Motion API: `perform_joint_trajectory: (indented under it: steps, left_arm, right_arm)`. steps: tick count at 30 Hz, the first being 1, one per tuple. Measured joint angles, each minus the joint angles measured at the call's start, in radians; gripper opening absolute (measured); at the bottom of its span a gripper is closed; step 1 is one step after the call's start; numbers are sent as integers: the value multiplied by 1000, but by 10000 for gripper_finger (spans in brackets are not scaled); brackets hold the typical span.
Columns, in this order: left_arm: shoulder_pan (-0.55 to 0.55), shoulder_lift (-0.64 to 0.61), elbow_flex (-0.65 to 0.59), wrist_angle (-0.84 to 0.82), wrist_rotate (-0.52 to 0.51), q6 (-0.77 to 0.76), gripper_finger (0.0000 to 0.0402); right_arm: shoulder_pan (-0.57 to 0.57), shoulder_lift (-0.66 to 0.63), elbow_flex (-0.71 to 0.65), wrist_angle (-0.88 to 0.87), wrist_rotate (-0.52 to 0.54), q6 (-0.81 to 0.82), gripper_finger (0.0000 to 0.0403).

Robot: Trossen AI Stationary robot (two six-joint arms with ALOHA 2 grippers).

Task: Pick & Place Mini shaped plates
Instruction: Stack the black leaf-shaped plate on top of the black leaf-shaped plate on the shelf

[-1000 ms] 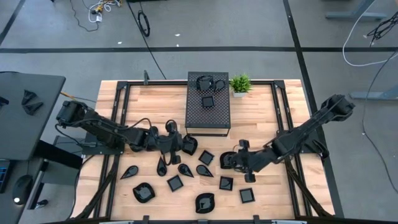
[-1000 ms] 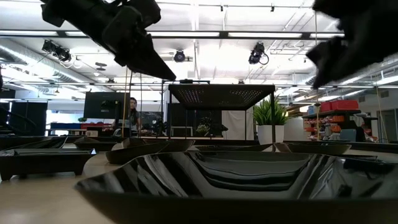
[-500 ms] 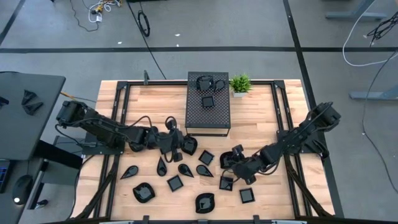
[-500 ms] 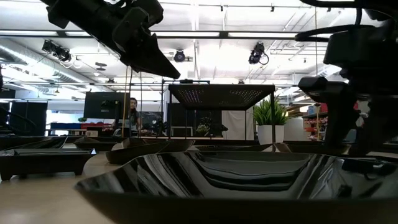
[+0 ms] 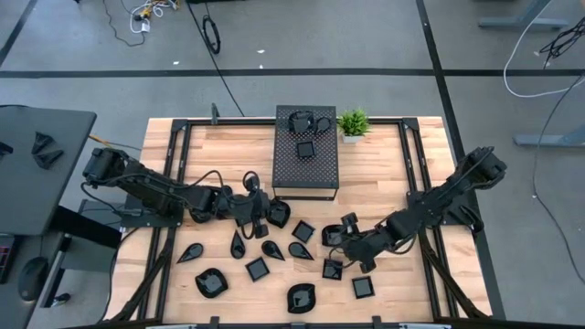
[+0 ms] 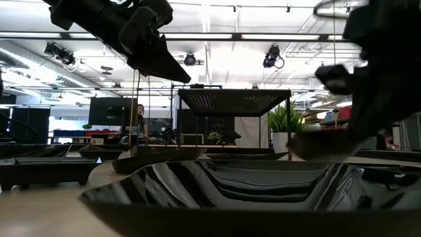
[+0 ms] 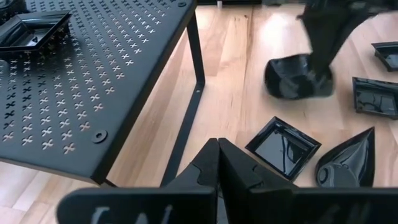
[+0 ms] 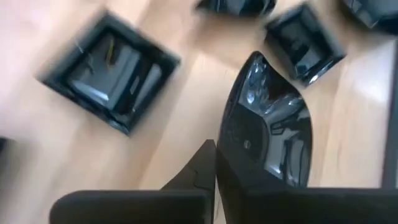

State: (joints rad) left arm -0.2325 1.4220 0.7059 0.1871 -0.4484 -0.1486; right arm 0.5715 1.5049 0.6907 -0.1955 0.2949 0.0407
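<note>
Next, I let go of the leaf-shaped plate with my right gripper on the black perforated shelf's far end [image 5: 301, 121], just past its square plate.
Many small glossy black plates lie on the near half of the wooden table [image 5: 384, 155]. My right gripper [image 5: 351, 240] [image 8: 215, 155] stands at the middle right, shut on a leaf-shaped plate [image 8: 267, 124] [image 7: 292, 78]. My left gripper [image 5: 267, 213] [image 7: 217, 155] hangs raised, left of the middle, in front of the black perforated box [image 5: 306, 155]. It is shut on nothing, and shows as a dark wedge [image 6: 164, 66] in the low view. My left gripper holds nothing. It hangs lifted clear of the table, slanting down. My right gripper pinches the leaf-shaped plate's rim [image 8: 227, 146] on one long side, between its two fingers. The fingers [image 7: 323, 53] slant down from the table's right side. The plate sits tilted; whether it is clear of the table I cannot tell.
The box bears three plates [image 5: 302, 120] [image 5: 304, 149] on top, and a green potted plant [image 5: 353, 122] stands at its right. Square plates [image 5: 333, 269] [image 5: 363, 286] lie just near of my right gripper. More plates [image 5: 212, 281] [image 5: 301, 296] lie at the near edge.
My right gripper has come down toward the near edge onto the leaf-shaped plate, rolled about its own axis, and shut from wide open onto the plate's rim. The plate now shows tilted and blurred.
</note>
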Motion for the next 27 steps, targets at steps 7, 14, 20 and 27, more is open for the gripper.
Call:
perform_joint_trajectory:
  steps: [7, 14, 20, 27]
  left_arm:
    - [6, 0, 0, 0, -3, 2, 7]
    - [6, 0, 0, 3, -3, 2, 7]
    - [11, 0, 0, 4, -3, 4, 7]
    - [43, 0, 0, 15, -3, 25, 7]
  right_arm:
    - [19, -223, 0, 54, -37, -23, 4]
    - [-30, -403, 1, 384, -47, -391, 9]
    - [-290, -430, 63, 450, -3, -689, 3]
    - [-679, -282, 307, 184, -173, -827, 2]
